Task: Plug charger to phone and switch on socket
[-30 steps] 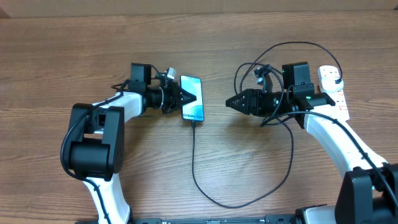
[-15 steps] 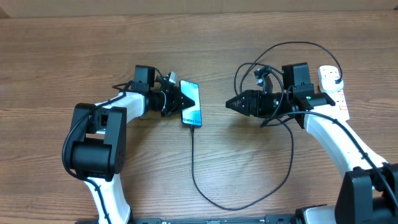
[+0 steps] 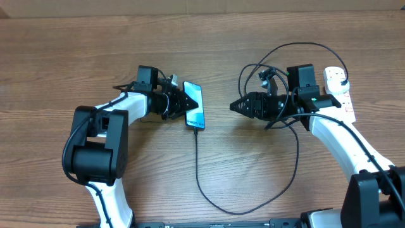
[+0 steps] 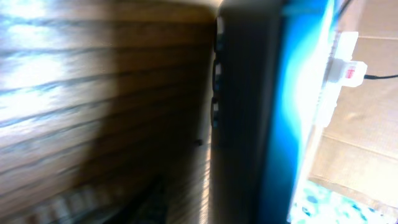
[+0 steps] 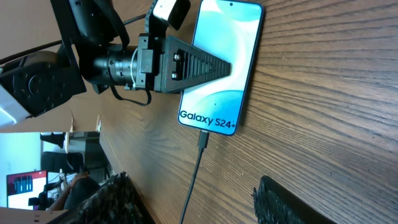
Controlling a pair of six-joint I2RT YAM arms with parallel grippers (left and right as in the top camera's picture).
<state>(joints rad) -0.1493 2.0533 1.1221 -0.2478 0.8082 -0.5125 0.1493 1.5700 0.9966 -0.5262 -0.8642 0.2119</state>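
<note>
The robot's right gripper should next move to the switch [image 3: 345,90] next to the charger plug on the white socket strip and close there, ready to press it.
The phone [image 3: 195,114] lies tilted on the wooden table with its blue screen lit; the right wrist view [image 5: 221,93] shows "Galaxy S24+" on it. My left gripper [image 3: 190,103] is at its left edge with one finger over the screen [image 5: 208,65], closing. The left wrist view shows the phone's side [image 4: 249,93] very close and blurred. The charger cable [image 3: 197,171] meets the phone's bottom end [image 5: 203,140], loops forward, then back round my right arm. My right gripper [image 3: 233,106] is open and empty to the right of the phone [image 5: 199,205].
The white socket strip [image 3: 338,88] lies at the far right, partly behind my right arm. It also shows in the left wrist view [image 4: 342,62] with a red mark. Cable loops [image 3: 297,45] arch over the right wrist. A cardboard wall [image 3: 202,5] runs along the back.
My left gripper has shifted slightly right and toward the front. The phone moved with it and turned a little, its bottom end swinging right. The right arm has not moved.
</note>
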